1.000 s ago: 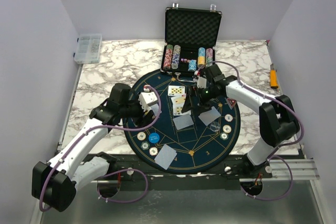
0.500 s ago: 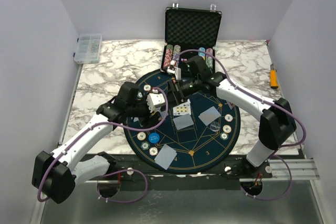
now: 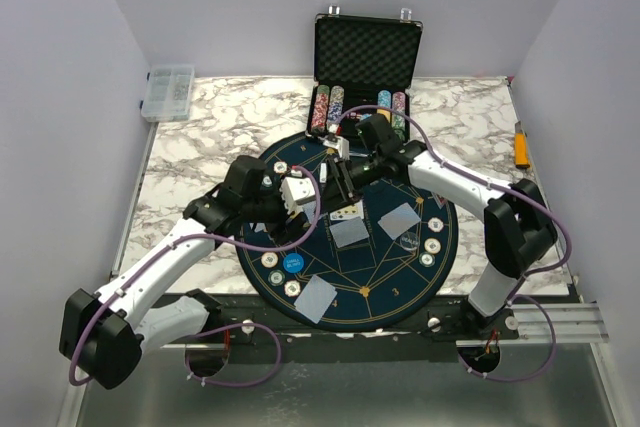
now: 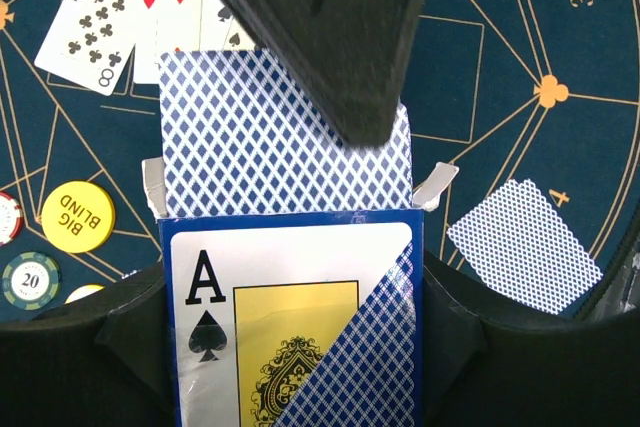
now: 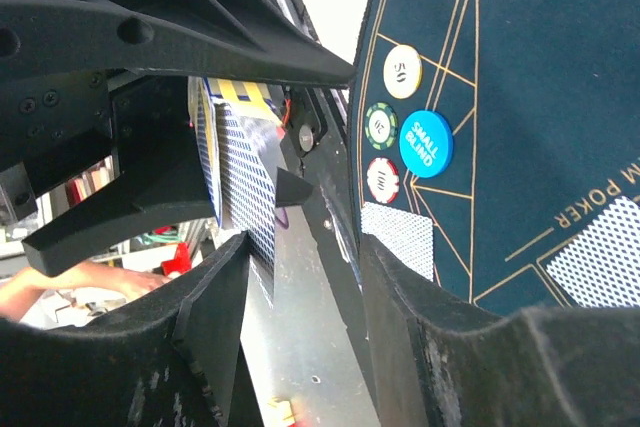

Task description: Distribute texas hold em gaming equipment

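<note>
My right gripper's open fingers are on either side of the top card sticking out of the card box, so next I close and pinch that card across its edge [image 4: 212, 53].
My left gripper [image 3: 298, 194] is shut on a blue card box [image 4: 290, 327] with an ace of spades on its front; the deck [image 4: 285, 137] sticks out of its open top. My right gripper [image 3: 340, 175] has met the deck over the mat. One black finger [image 4: 340, 37] lies over the top card, the card's edge [image 5: 248, 187] rests against that finger, and a gap still shows to the other finger. Face-up cards [image 4: 88, 37] lie on the mat, face-down ones [image 3: 350, 232] nearby. Yellow big blind disc [image 4: 77, 217] and blue small blind disc [image 5: 426, 143] lie at the mat's left.
A round dark-blue mat [image 3: 400, 282] covers the marble table's middle. An open black case [image 3: 365, 67] with chip stacks stands at the back. Loose chips [image 3: 430, 247] lie on the mat's right. A clear compartment box [image 3: 168, 92] sits back left, an orange tool [image 3: 521, 145] far right.
My right gripper swung left from the mat's right half to the deck in my left gripper, and its jaws have narrowed. The left arm moved a little right with the box.
</note>
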Motion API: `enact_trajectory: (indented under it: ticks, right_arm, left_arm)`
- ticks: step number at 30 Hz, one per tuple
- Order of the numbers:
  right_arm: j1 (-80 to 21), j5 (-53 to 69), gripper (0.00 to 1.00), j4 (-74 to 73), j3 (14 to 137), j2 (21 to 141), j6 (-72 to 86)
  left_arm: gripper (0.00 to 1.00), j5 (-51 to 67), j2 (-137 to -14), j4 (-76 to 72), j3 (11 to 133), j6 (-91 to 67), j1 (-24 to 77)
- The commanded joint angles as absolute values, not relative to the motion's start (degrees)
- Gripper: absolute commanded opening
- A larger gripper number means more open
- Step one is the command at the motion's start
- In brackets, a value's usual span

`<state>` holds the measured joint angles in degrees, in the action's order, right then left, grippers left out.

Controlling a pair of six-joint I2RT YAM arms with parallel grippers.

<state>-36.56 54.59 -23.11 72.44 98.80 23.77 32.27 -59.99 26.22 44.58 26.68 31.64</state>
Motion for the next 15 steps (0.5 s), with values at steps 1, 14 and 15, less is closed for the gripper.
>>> enact_trajectory:
  ticks: [1,14,15]
  right_arm:
    - [-34.44,55.18,0.48,-26.75,71.37,97.01,21.2]
    - [-34.69,58.29,0.61,-21.56,74.6,98.51,24.48]
    - [-34.67,57.61,0.55,-22.17,74.91,98.81,24.1]
  left_arm:
    - [0.0,33.0,-57.26,24.9,44.06,27.22,31.9]
    - [0.0,33.8,-59.65,24.85,46.31,27.24,32.13]
    - [0.0,33.53,-59.66,24.81,46.32,27.33,32.1]
